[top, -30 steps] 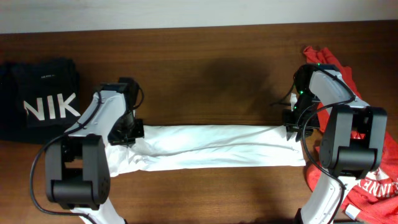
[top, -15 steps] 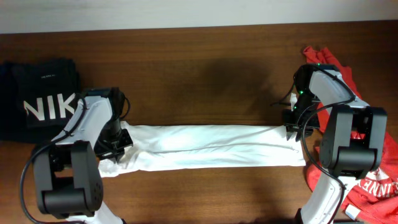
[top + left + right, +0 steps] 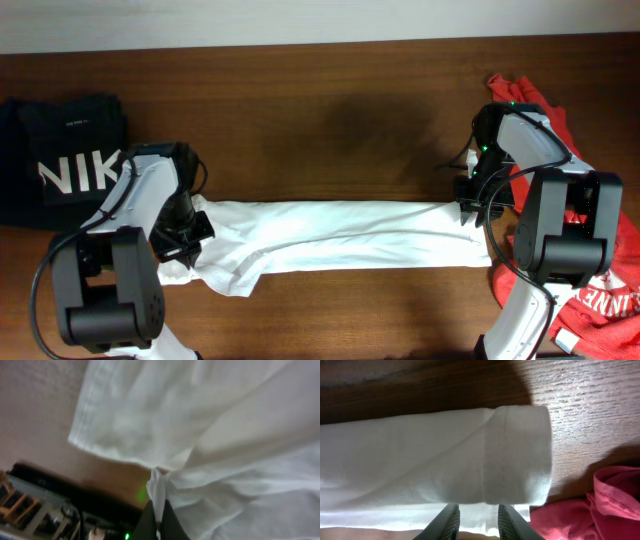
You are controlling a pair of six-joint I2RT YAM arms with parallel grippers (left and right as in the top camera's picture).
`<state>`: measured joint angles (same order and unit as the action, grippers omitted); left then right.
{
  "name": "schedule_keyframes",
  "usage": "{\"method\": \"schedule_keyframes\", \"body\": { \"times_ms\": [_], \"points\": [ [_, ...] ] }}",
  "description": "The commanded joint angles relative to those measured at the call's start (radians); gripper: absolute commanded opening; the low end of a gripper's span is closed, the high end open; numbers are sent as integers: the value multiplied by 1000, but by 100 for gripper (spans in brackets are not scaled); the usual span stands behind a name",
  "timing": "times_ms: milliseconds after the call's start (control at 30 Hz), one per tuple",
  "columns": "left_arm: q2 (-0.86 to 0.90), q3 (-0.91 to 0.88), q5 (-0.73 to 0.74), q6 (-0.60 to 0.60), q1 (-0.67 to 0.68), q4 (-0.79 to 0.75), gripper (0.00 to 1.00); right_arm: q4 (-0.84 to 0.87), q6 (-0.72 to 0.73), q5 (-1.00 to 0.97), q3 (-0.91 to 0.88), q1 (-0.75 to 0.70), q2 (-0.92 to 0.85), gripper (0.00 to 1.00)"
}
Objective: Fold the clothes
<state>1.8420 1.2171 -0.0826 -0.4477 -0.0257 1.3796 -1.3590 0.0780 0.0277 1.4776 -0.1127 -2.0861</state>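
Observation:
A T-shirt flap sticks out past the cloth piece's near edge; my left gripper needs to open, take that flap (image 3: pixel 233 286) and fold it onto the cloth piece.
The clothes, a white T-shirt (image 3: pixel 350 235), lie as a long narrow band across the table's middle. At its left end my left gripper (image 3: pixel 190 243) is shut on a pinched ridge of the white cloth, which runs up between the fingertips in the left wrist view, where the gripper (image 3: pixel 159 506) shows below the T-shirt (image 3: pixel 200 420). My right gripper (image 3: pixel 472 205) is at the band's right end. In the right wrist view its fingers (image 3: pixel 478 510) stand apart over the flat lower layer, just below the folded hem of the T-shirt (image 3: pixel 445 460). The chest print is hidden.
A black shirt with white letters (image 3: pixel 70 160) lies at the far left. A red shirt (image 3: pixel 590 300) is heaped along the right edge behind and beside the right arm, touching the white band's end (image 3: pixel 590 510). Bare wooden table (image 3: pixel 330 130) lies beyond the band.
My left gripper has moved left and toward the front with the cloth. The T-shirt's left end now sags in a loose fold toward the front edge. The right arm is still.

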Motion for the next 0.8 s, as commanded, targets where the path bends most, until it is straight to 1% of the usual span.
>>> {"method": "schedule_keyframes", "body": {
  "times_ms": [0, 100, 167, 233, 267, 300, 333, 400, 467, 500, 533, 567, 600, 633, 700, 767],
  "points": [
    [-27, 7, 33, -11, -5, 72, 0, -1, 3, 2, -5, -6, 15, 30],
    [-27, -12, 39, -8, 12, 118, 0, -2, 3, 2, -5, -6, 15, 30],
    [-27, -31, 18, -8, 16, 121, 2, -2, 3, 2, -5, -6, 15, 30],
    [-27, -37, -2, -8, 16, 117, 0, -2, 3, 2, -5, -6, 15, 30],
    [-27, -38, -18, -8, 16, 119, 0, -2, 3, 2, -5, -6, 15, 30],
    [-27, -38, -66, -10, 16, 123, 0, -2, 3, 2, -5, -6, 15, 30],
    [-27, -39, -121, -34, 16, 131, 8, -2, 3, 2, -5, -6, 15, 30],
    [-27, -39, -116, -35, 17, 141, 14, -1, 3, 2, -5, -6, 15, 30],
    [-27, -39, -88, -35, 23, 125, 14, -1, 3, 2, -5, -6, 15, 30],
    [-27, -39, -50, -34, 42, 90, 11, -1, 3, 2, -5, -6, 15, 30],
    [-27, -39, -38, -34, 51, 76, 10, -1, 3, 2, -5, -6, 15, 30],
    [-27, -39, -20, -34, 62, 55, 13, -1, 3, 2, -5, -6, 15, 30],
    [-27, -39, 11, -34, 71, 29, 31, -1, 3, 2, -5, -6, 15, 30],
    [-27, -39, 34, -27, 77, 13, 36, 2, 3, 2, -5, -6, 15, 30],
    [-27, -39, 40, -8, 103, -18, 38, 6, 3, 2, -5, -6, 15, 31],
    [-35, -39, 41, -11, 122, -57, 36, 5, 3, 2, -5, -6, 15, 30]
  ]
}}
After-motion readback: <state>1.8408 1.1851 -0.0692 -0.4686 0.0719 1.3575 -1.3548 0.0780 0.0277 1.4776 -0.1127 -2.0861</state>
